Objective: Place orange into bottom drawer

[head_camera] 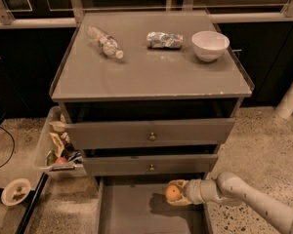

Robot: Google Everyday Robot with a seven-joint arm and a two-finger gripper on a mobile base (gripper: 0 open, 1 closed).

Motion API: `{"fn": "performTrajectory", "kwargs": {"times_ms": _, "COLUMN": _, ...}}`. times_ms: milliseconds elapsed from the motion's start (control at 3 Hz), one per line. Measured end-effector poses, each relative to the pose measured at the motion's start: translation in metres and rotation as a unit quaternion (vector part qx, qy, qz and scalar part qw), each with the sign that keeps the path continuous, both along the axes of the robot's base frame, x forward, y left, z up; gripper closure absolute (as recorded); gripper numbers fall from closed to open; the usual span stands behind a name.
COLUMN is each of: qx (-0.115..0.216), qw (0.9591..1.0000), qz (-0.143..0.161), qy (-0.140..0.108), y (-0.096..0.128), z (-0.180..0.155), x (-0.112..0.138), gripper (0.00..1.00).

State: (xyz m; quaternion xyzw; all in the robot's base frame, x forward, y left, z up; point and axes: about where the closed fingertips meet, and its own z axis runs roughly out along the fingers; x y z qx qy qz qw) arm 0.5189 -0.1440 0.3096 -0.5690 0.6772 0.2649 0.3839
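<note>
I need to release the orange on the inside of the bottom drawer (159, 210), about midway between its sides.
The orange (172, 193) is a small round bright-orange fruit held in my gripper (177, 194), which is shut on it. The gripper reaches in from the lower right on a pale arm and holds the orange just above the open bottom drawer (132, 213), a wide flat grey tray pulled out at the foot of the cabinet. The orange's shadow falls on the drawer floor below it. The orange sits over the right part of the drawer, just in front of the middle drawer's face.
Two upper drawers with round metal knobs (152, 136) are closed. On the cabinet top lie a plastic bottle (105, 42), a crushed can (164, 40) and a white bowl (210, 45). A bin of clutter (58, 150) stands at the left, a small dish (15, 191) on the floor.
</note>
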Motion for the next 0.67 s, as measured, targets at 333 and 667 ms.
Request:
{"fn": "performTrajectory", "kwargs": {"times_ms": 333, "qx": -0.022, "qw": 0.9992, "qz": 0.032, "qy": 0.009, "y": 0.011, "z": -0.042, "x": 0.003, "gripper": 1.0}}
{"fn": "performTrajectory", "kwargs": {"times_ms": 667, "qx": -0.049, "qw": 0.9972, "qz": 0.055, "qy": 0.018, "y": 0.023, "z": -0.078, "x": 0.004, "gripper": 1.0}}
